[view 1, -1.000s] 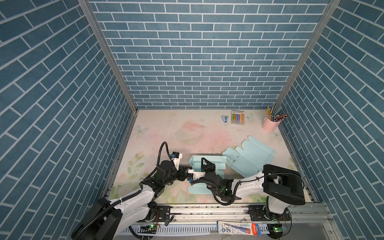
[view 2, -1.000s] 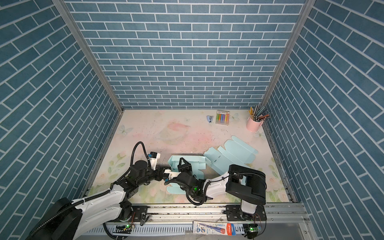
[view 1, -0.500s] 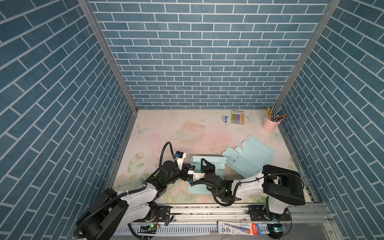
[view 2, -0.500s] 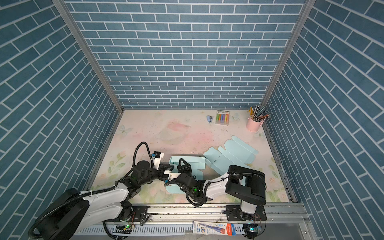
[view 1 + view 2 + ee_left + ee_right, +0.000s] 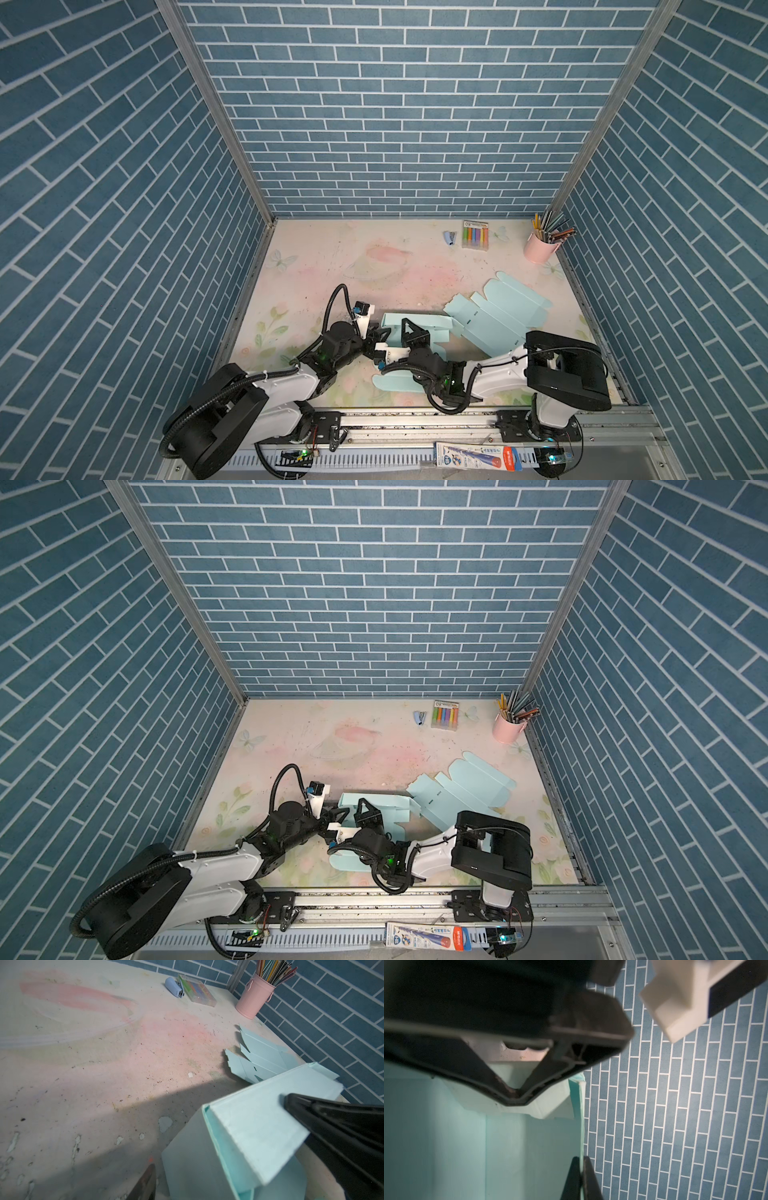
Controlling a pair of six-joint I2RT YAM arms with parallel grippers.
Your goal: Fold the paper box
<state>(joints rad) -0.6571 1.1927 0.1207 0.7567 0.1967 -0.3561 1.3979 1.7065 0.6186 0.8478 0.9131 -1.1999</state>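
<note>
My left gripper will close and pinch both layers together (image 5: 220, 1158) at the corner of the box, because the raised flap gapes from the box's outside there.
The light-blue paper box (image 5: 432, 323) (image 5: 388, 802) stands partly folded near the table's front middle in both top views. My right gripper (image 5: 411, 329) (image 5: 368, 812) (image 5: 581, 1178) is shut on one thin upright wall of the box (image 5: 529, 1147). My left gripper (image 5: 380, 337) (image 5: 338, 814) (image 5: 218, 1130) is open at the box's left end. One of its fingers (image 5: 332, 1126) is inside the box (image 5: 259, 1126), hidden behind the end wall; the other finger (image 5: 145, 1184) hangs over the table beside the box, apart from it. A box flap (image 5: 395, 381) lies flat under the right arm.
A flat light-blue cardboard blank (image 5: 507, 307) lies right of the box. At the back right stand a pink cup of pencils (image 5: 540, 249), a marker pack (image 5: 475, 235) and a small stapler (image 5: 449, 237). Brick walls close in three sides.
My left arm has moved right, up to the box's end, and its jaws have spread wider. The right gripper has kept its hold and place.
</note>
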